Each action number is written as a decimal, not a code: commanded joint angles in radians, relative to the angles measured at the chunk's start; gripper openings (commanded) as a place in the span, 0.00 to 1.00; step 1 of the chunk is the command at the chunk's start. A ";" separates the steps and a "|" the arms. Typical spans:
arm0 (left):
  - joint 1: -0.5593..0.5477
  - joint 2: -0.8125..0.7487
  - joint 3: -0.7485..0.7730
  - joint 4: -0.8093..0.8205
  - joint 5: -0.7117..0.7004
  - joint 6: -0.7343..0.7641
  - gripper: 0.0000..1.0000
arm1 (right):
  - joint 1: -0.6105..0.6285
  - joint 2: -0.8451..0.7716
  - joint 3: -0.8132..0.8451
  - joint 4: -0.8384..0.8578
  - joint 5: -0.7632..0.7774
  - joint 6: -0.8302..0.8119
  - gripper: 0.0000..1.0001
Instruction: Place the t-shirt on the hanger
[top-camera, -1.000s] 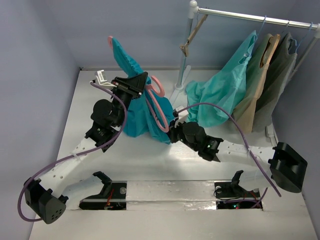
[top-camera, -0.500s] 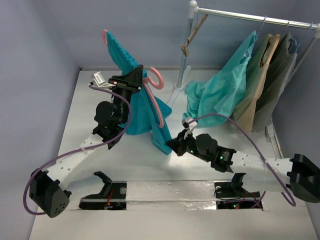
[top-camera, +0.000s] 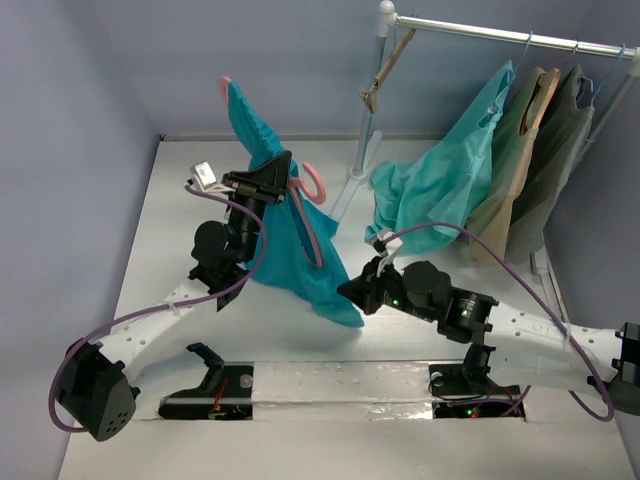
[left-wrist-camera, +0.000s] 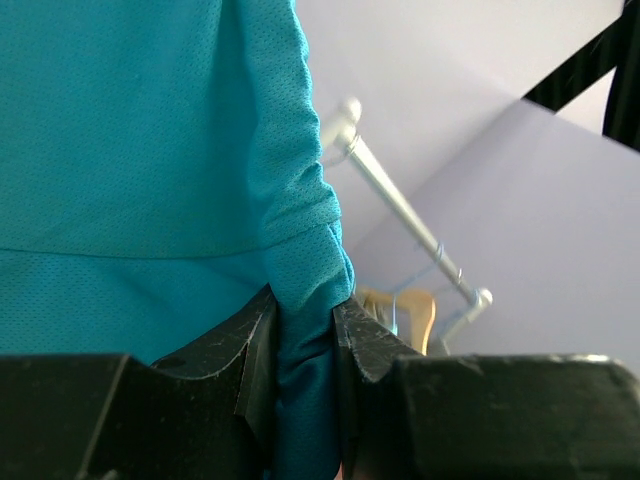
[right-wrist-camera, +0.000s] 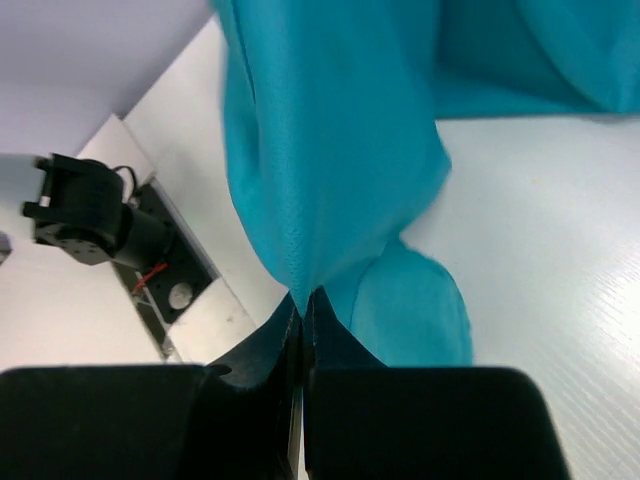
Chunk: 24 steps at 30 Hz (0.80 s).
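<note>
My right gripper pinches just the edge of the t-shirt, away from the lower end of the hanger. It should open and grab a thicker fold closer to that end (top-camera: 328, 281).
The teal-blue t-shirt (top-camera: 285, 250) hangs lifted above the table, draped over the pink hanger (top-camera: 318, 182). The hanger's hook curls out to the right, and one pink tip (top-camera: 226, 84) pokes out at the top. My left gripper (top-camera: 283, 176) is raised and shut on bunched t-shirt fabric (left-wrist-camera: 300, 270) near the hanger's neck; its jaws (left-wrist-camera: 305, 312) pinch a thick fold. My right gripper (top-camera: 352, 292) is low and near the front, shut on the shirt's lower edge (right-wrist-camera: 330, 180), which stretches away from its fingertips (right-wrist-camera: 303, 300).
A clothes rail (top-camera: 500, 35) stands at the back right, its post foot (top-camera: 352, 188) just right of the hanger. On it hang a mint-green garment (top-camera: 440, 180), a tan one (top-camera: 515, 170), an olive one (top-camera: 562, 140) and a wooden hanger (top-camera: 380, 75).
My right gripper has drawn the shirt's lower edge toward the near side and right, stretching the cloth out. The left gripper, shirt and hanger have swayed slightly.
</note>
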 joint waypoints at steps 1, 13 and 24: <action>0.007 -0.079 -0.084 0.119 0.050 -0.130 0.00 | 0.011 0.012 0.112 -0.079 -0.031 -0.029 0.00; 0.007 -0.139 -0.245 0.162 0.073 -0.250 0.00 | 0.011 0.022 0.154 -0.244 0.017 -0.050 0.64; 0.007 -0.139 -0.230 0.151 0.053 -0.215 0.00 | 0.021 0.003 0.268 -0.393 0.165 -0.115 0.66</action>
